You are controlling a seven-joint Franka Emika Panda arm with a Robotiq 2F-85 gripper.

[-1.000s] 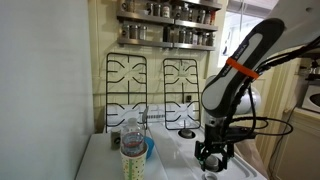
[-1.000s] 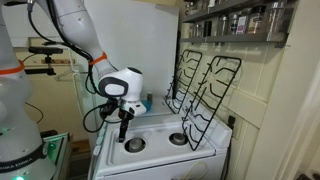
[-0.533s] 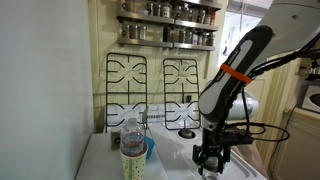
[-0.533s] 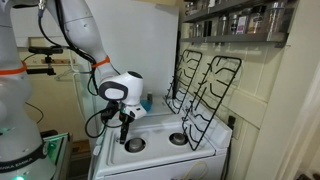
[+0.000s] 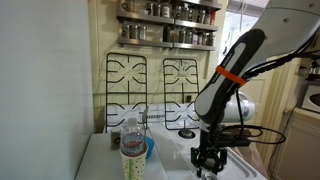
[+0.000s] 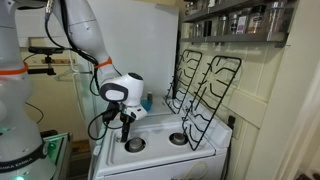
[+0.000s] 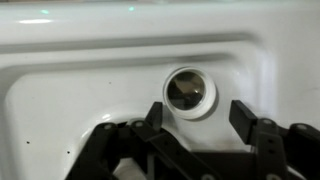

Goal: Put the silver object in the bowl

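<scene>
Next, my gripper moves across and pinches the silver object's rim at one side (image 7: 166, 94), because the object lies ahead of its fingers and nearly fills the gap between them.
The silver object (image 7: 188, 90) is a small round shiny piece inside a white ring on the white stove top, seen in the wrist view. My gripper (image 7: 198, 112) hangs just above it, open and empty, with one finger (image 7: 152, 115) on each side, a little nearer the camera than the piece. In both exterior views the gripper (image 5: 207, 168) (image 6: 125, 138) points straight down close over the stove's front part. The light-blue bowl (image 5: 149, 150) sits at the stove's side behind a clear plastic bottle (image 5: 131, 134), well away from the gripper.
A patterned cup (image 5: 132, 163) stands in front of the bottle. Black burner grates (image 5: 150, 80) (image 6: 205, 85) lean upright against the back wall. A spice shelf (image 5: 168, 25) hangs above. A burner (image 6: 178, 139) sits on the white stove top (image 6: 160, 150).
The gripper has come down a little toward the stove top and shifted slightly, staying open. Nothing else has moved.
</scene>
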